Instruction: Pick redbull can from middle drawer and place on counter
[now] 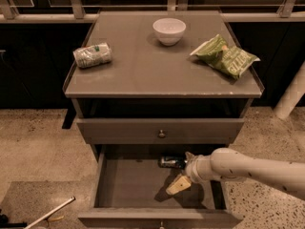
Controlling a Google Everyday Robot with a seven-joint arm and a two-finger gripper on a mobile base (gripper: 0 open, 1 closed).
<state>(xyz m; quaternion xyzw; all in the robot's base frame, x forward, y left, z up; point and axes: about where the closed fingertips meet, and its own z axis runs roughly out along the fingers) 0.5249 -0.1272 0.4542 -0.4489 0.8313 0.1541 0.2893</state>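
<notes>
Next, my gripper closes on the end of the redbull can (179, 162) that is closest to the gripper's arm, at the back of the open middle drawer.
The redbull can (171, 162) lies on its side at the back of the open middle drawer (128, 185), right of centre. My gripper (184, 171) reaches into the drawer from the right, just right of the can. It is open: one cream finger (178, 185) points down-left over the drawer floor, and the other sits by the can's right end. Nothing is held. The counter (152, 66) is the cabinet's flat top above.
On the counter are a white-and-green can (92, 55) lying at the left, a white bowl (169, 30) at the back and a green chip bag (225, 56) at the right. The upper drawer front with a knob (161, 134) is closed. A light stick (50, 213) lies on the floor at lower left.
</notes>
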